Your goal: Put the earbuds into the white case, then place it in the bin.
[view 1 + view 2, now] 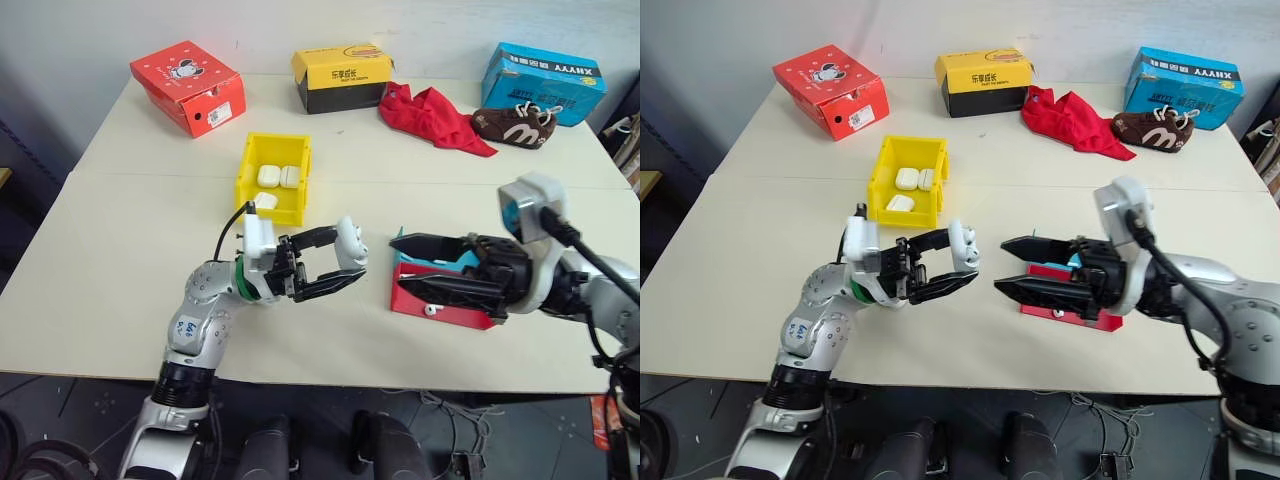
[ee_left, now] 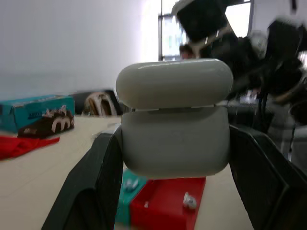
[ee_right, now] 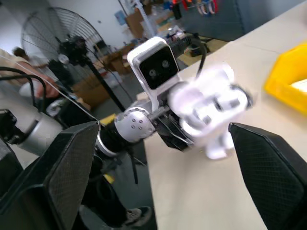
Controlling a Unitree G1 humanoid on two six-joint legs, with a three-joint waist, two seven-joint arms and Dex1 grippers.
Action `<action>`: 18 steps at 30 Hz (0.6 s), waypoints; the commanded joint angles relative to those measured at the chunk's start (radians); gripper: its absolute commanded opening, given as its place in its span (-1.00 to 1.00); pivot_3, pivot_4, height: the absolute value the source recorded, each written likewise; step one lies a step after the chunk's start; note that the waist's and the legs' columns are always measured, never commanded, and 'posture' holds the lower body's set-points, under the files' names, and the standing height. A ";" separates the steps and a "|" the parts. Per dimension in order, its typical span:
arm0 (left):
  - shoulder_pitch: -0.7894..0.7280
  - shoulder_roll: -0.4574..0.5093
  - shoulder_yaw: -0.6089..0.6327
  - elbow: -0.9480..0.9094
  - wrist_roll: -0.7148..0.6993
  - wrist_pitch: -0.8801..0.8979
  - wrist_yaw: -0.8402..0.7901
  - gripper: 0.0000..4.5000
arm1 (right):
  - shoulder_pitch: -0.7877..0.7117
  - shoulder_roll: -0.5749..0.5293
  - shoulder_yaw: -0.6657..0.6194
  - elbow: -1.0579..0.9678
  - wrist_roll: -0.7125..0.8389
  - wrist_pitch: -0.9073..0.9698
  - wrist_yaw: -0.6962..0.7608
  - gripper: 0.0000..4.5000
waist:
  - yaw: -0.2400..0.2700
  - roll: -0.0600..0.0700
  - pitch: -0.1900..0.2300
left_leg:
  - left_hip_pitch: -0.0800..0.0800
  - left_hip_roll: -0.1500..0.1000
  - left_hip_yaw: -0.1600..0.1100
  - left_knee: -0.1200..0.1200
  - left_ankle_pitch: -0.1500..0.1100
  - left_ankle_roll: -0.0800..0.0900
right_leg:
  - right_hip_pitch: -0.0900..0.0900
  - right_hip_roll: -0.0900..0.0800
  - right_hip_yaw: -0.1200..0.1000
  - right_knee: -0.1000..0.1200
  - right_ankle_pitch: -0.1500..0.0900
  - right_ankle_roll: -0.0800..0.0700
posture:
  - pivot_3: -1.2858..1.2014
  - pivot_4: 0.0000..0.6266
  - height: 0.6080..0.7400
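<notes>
The white case, now held in front of the yellow bin, will be let go by my left gripper in the yellow bin's free front corner [image 1: 287, 197], beside the nearest case there.
My left gripper [image 1: 350, 256] is shut on the white case [image 1: 352, 243], holding it above the table in front of the yellow bin [image 1: 250, 170]. The case [image 2: 175, 120] sits between the two fingers with its lid open. My right gripper [image 1: 398, 262] faces it from the right, a short gap away, open and with nothing between its fingers. It hovers over a red-and-blue tray [image 1: 455, 315]. Earbuds lie in that tray: one [image 1: 428, 310] near its front edge, and one on the red floor [image 2: 189, 201].
Other white cases [image 1: 278, 176] lie in the bin. Along the far side of the table stand a red box [image 1: 190, 85], a yellow-black box [image 1: 342, 78] and a blue box [image 1: 542, 80], with a red cloth [image 1: 432, 115] and a brown shoe [image 1: 515, 125].
</notes>
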 commanded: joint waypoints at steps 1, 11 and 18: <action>-0.038 0.050 -0.048 -0.037 0.089 0.019 0.023 0.24 | -0.038 -0.049 0.040 -0.070 -0.148 -0.099 0.069 0.72 | 0.004 0.000 0.000 | 0.000 0.000 0.000 0.000 0.000 0.000 | 0.000 0.000 0.000 0.000 0.000 0.000 | 0.03 -0.52 1.00; -0.054 0.069 -0.119 -0.058 0.138 0.059 0.033 0.24 | -0.185 0.014 0.371 -0.095 -0.549 -0.275 0.079 -0.86 | 0.011 0.000 0.000 | -0.003 0.000 0.000 0.000 -0.001 -0.002 | -0.003 0.000 -0.001 0.004 0.000 0.000 | 0.03 -0.52 1.00; -0.040 0.064 -0.128 -0.079 0.140 0.061 0.049 0.24 | -0.194 0.007 0.424 -0.057 -0.669 -0.273 0.083 -0.98 | 0.010 0.000 0.000 | -0.004 -0.001 0.000 0.001 0.000 0.000 | -0.003 0.000 -0.001 0.003 0.001 0.001 | 0.03 -0.52 1.00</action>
